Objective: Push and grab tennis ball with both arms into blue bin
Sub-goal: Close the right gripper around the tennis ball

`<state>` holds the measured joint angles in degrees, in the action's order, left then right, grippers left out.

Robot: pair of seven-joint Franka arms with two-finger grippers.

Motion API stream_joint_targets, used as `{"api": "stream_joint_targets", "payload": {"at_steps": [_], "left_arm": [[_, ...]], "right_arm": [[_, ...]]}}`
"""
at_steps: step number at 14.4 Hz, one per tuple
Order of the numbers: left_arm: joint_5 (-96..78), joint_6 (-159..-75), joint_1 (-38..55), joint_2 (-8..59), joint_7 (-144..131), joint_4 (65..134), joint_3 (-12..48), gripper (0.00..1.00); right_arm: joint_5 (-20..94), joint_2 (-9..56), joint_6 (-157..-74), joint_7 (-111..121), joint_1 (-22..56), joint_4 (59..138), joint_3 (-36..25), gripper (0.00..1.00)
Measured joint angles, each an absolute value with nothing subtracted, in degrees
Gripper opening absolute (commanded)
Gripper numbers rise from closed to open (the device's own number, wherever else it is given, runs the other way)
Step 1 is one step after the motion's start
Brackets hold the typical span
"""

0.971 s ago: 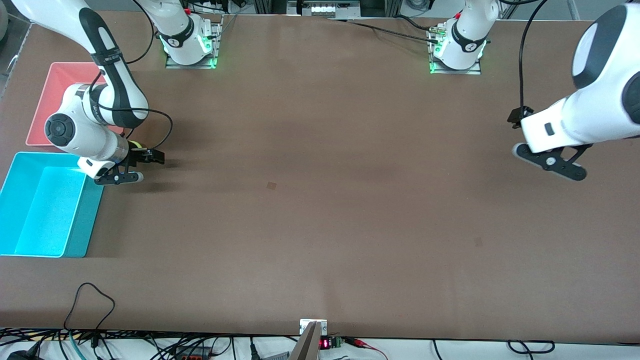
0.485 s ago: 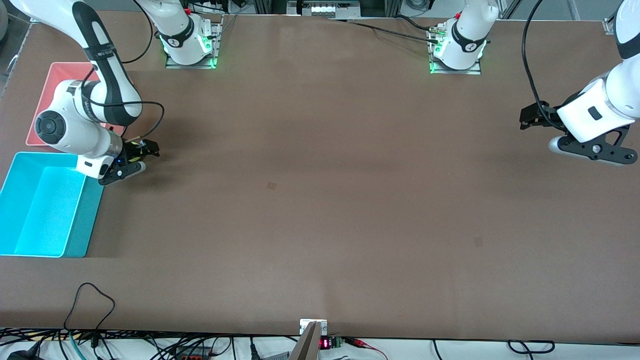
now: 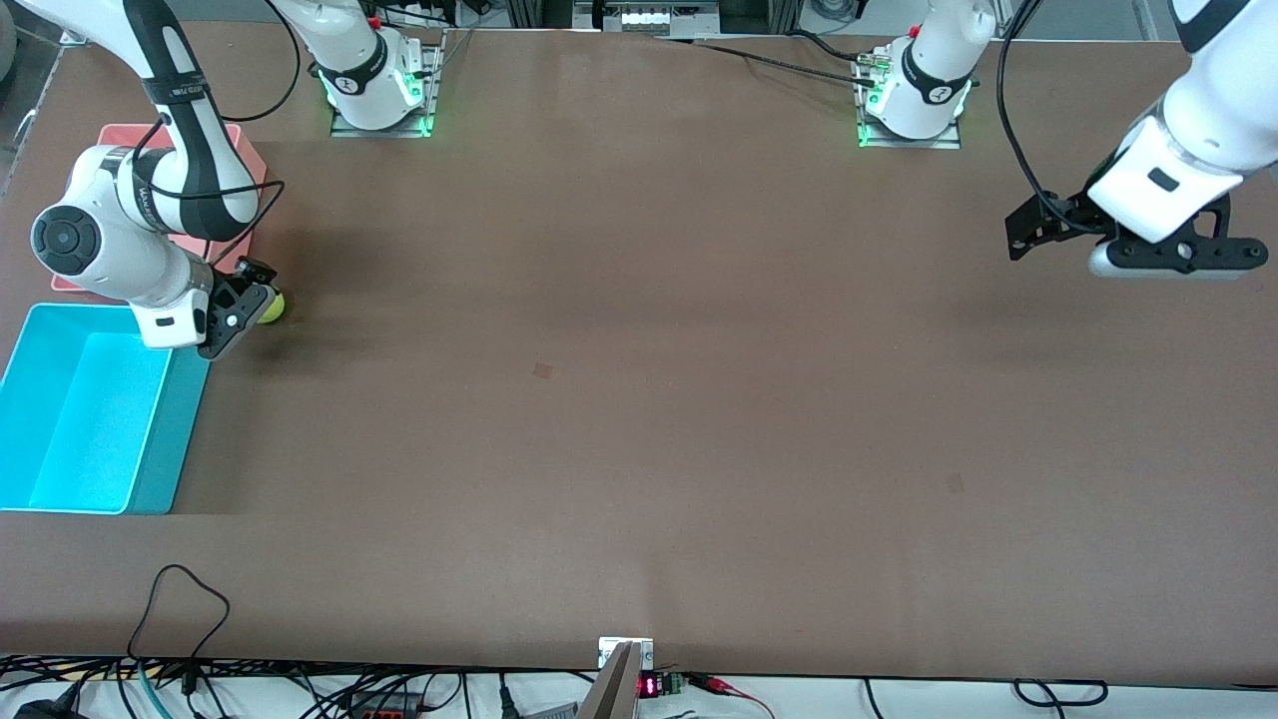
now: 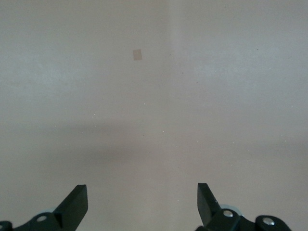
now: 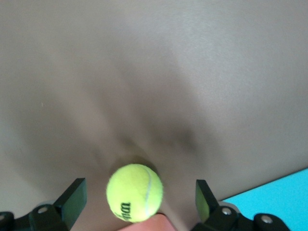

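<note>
My right gripper will close on both sides of the tennis ball (image 3: 275,310) (image 5: 134,193), there beside the corner of the pink bin.
The yellow-green tennis ball (image 3: 272,307) rests on the brown table beside the pink bin's corner, close to the blue bin (image 3: 60,419). My right gripper (image 3: 250,298) is low at the ball and open. In the right wrist view the tennis ball (image 5: 134,192) lies between the spread fingers (image 5: 72,198), touching neither. A strip of the blue bin (image 5: 276,192) shows at that view's edge. My left gripper (image 3: 1038,225) hangs open over bare table at the left arm's end. The left gripper (image 4: 140,197) holds nothing.
A pink bin (image 3: 238,140) sits under the right arm, farther from the front camera than the blue bin; its corner (image 5: 144,225) pokes in beside the ball. Cables run along the table's near edge (image 3: 180,599).
The right gripper has swung toward the pink bin and the ball now peeks out beside it. The left arm has lifted and drawn back toward its base.
</note>
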<state>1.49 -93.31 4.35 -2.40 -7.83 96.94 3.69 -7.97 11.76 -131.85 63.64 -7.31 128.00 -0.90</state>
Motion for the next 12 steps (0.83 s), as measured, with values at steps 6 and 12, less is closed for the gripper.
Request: {"api": "stream_joint_targets", "payload": {"at_steps": [6, 12], "left_arm": [[1.5, -93.3, 3.5, -2.7, -7.6, 96.9, 2.1, 1.00], [1.4, -90.6, 2.5, -2.4, -7.5, 95.4, 2.1, 1.00]], "right_arm": [[-8.4, 13.0, -132.3, 76.7, -9.3, 128.2, -0.9, 1.00], [-8.4, 13.7, -134.4, 79.4, -11.3, 130.1, -0.9, 1.00]]}}
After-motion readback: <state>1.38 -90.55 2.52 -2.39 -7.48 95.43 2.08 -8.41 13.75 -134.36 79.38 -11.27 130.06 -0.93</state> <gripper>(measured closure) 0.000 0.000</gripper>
